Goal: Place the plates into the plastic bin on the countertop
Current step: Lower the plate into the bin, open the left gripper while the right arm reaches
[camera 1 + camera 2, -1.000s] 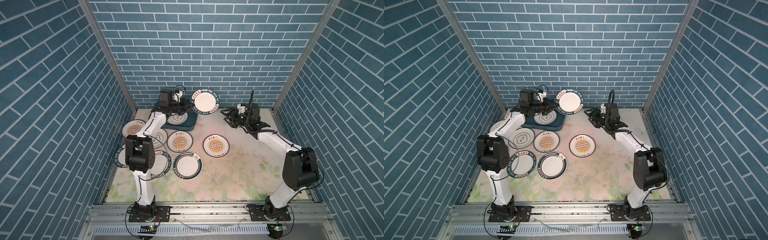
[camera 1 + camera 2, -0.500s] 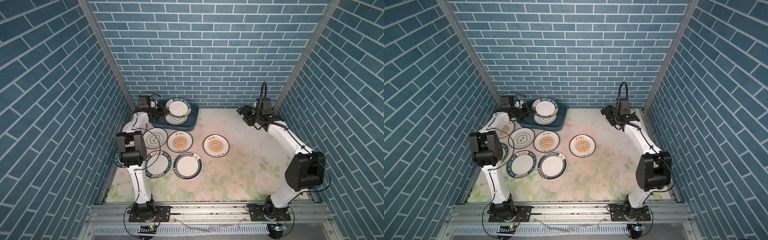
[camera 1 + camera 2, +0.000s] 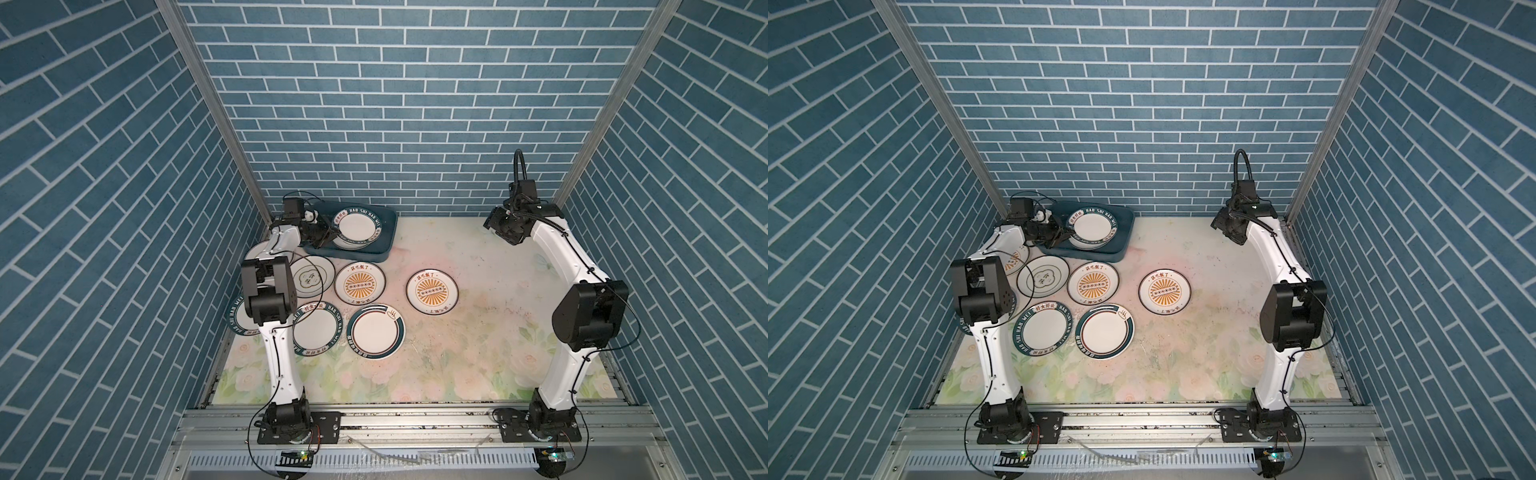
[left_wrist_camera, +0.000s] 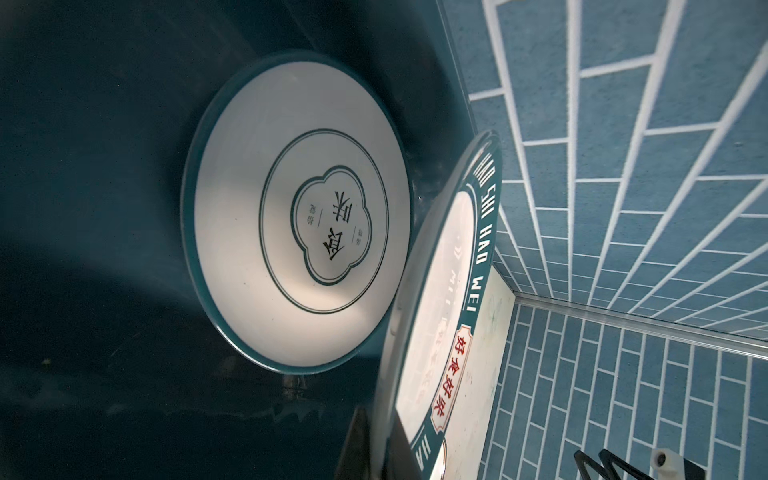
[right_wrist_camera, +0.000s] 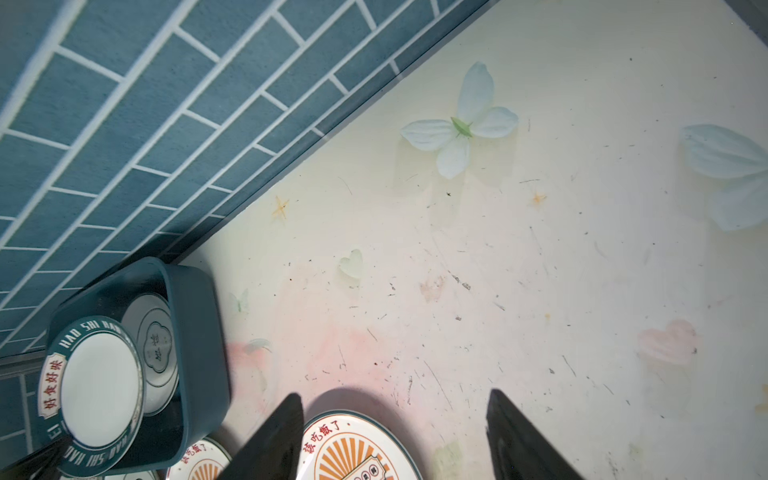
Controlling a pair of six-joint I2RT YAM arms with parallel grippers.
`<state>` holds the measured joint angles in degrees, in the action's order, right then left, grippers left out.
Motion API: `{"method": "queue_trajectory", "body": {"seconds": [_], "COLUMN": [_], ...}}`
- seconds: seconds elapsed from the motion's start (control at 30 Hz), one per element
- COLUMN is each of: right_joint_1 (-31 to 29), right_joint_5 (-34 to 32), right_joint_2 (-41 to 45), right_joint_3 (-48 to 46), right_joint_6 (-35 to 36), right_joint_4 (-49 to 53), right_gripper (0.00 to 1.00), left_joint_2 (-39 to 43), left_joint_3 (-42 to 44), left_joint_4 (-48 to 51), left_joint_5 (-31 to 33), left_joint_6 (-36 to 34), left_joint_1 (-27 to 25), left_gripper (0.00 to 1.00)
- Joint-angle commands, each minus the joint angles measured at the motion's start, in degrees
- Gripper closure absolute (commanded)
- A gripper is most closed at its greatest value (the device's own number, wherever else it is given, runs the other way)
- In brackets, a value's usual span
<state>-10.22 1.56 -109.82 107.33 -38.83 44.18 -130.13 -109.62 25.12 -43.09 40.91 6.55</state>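
Next, my left gripper releases the lettered white plate on top of the emblem plate inside the teal plastic bin (image 3: 355, 233) (image 4: 300, 213).
My left gripper (image 3: 326, 233) (image 3: 1062, 235) (image 4: 384, 449) is shut on the rim of a white plate with a dark-green lettered band (image 3: 356, 225) (image 3: 1092, 226) (image 4: 440, 291) (image 5: 97, 390). It holds this plate inside the teal plastic bin (image 3: 353, 254) (image 3: 1086, 255) (image 4: 104, 166) (image 5: 199, 353), over an emblem plate (image 4: 299, 212) (image 5: 156, 347) lying on the bin's floor. My right gripper (image 3: 492, 222) (image 3: 1219, 222) (image 5: 394, 395) hangs open and empty near the back right corner. A sunburst plate (image 3: 432, 291) (image 5: 353, 449) lies on the countertop (image 3: 478, 332) below it.
Several plates lie on the countertop's left half: a sunburst plate (image 3: 359, 283), an emblem plate (image 3: 311, 276), a lettered one (image 3: 319, 328) and a green-banded one (image 3: 376, 330). My left arm partly hides two more by the left wall. A grey metal rail (image 3: 415, 419) runs along the front.
My left gripper has brought the lettered plate left and down into the bin from beyond its right edge. My right arm has drawn back to the back right corner, and its jaws have closed slightly.
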Motion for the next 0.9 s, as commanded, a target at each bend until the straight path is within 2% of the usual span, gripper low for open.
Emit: {"method": "queue_trajectory", "body": {"seconds": [0.0, 0.3, 0.6, 0.87], "right_joint_1": [-0.2, -0.2, -0.3, -2.7], "right_joint_5": [-1.6, 1.7, 6.5, 10.3], "right_joint_2": [0.3, 2.1, 11.0, 9.9], "right_joint_3": [-0.1, -4.1, -24.5, -24.7], "right_joint_6": [2.3, 1.3, -11.8, -10.2], "right_joint_4": [3.4, 1.7, -16.9, -17.9], "right_gripper": [0.3, 0.3, 0.3, 0.28], "left_joint_2": [-1.5, -3.5, -4.2, -6.2], "left_joint_3": [-3.5, -6.2, -8.5, -9.7], "left_joint_4": [1.5, 3.7, 7.1, 6.6], "left_joint_5": [-0.6, 1.4, 4.5, 4.6], "left_joint_6": [-2.4, -3.8, -3.5, -2.4], "left_joint_1": [0.8, 0.9, 0.8, 0.6], "left_gripper": [1.0, 1.0, 1.0, 1.0]}}
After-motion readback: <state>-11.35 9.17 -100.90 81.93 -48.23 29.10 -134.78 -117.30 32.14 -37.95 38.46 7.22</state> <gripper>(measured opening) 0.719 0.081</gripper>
